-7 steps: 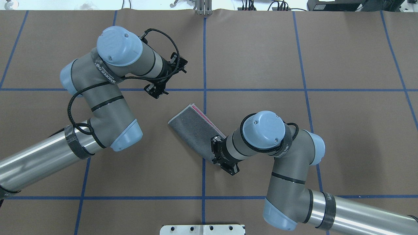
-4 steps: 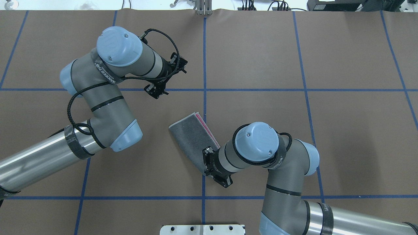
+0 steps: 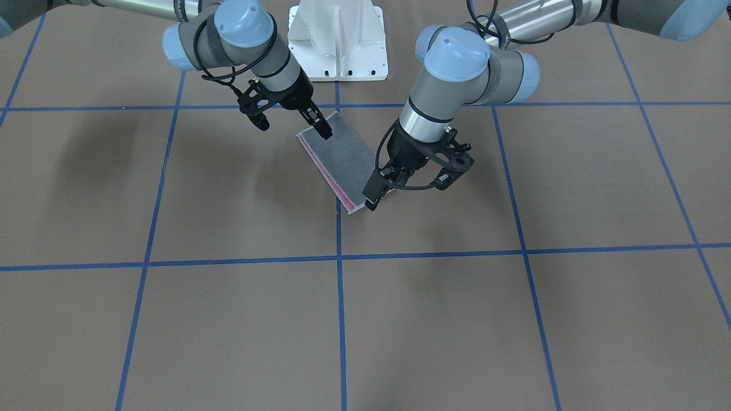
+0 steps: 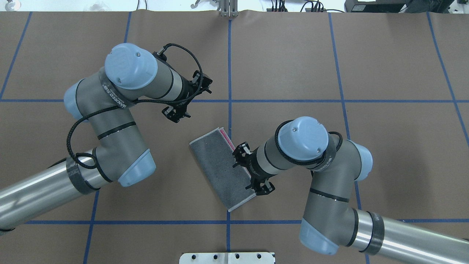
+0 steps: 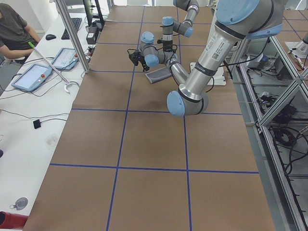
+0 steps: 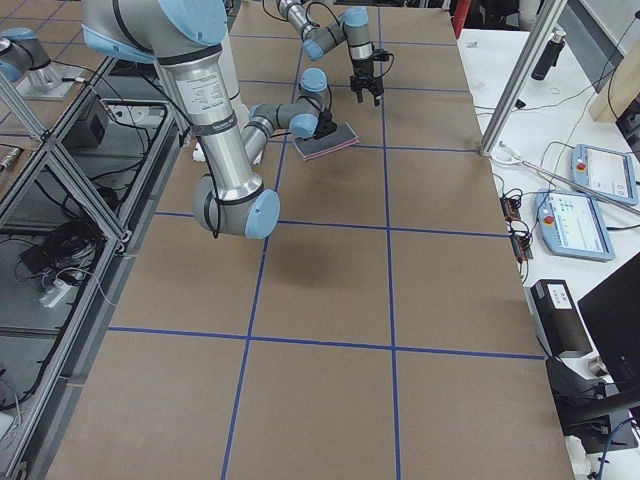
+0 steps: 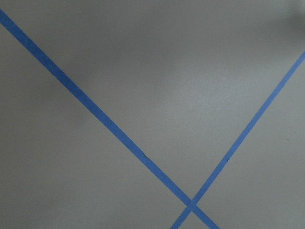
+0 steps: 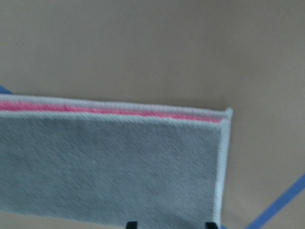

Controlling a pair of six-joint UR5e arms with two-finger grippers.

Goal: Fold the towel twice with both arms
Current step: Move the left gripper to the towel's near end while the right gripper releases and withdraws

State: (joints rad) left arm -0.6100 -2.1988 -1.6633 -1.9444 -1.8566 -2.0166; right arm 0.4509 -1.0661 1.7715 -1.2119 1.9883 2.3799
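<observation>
The dark grey towel is next for my left gripper, which should go to it and close on the corner [image 3: 336, 113] nearest the white pedestal.
The towel [image 4: 220, 165] lies flat near the table's middle, folded into a long dark grey strip with a pink line along one long edge [image 3: 331, 171]. My right gripper [image 4: 251, 170] hovers open over the strip's right edge, nearer its end closest to the robot. Both dark fingertips [image 8: 131, 224] show bare at the bottom of the right wrist view, above the grey cloth [image 8: 109, 162]. My left gripper [image 4: 187, 96] hangs open beyond the towel's far end with nothing in it. In the front view it [image 3: 405, 188] stands beside the towel's far corner. The left wrist view shows only table and tape.
Blue tape lines [image 4: 229, 73] divide the brown table into squares. The white pedestal [image 3: 337, 40] stands at the robot's edge. A person [image 5: 14, 24] sits at a side bench with teach pendants [image 5: 31, 77]. Metal posts [image 6: 520, 75] stand beside the table.
The towel slid a little toward the robot, then my right gripper let go of its near end and rose a little, staying over that end. The left arm shifted slightly toward the robot.
</observation>
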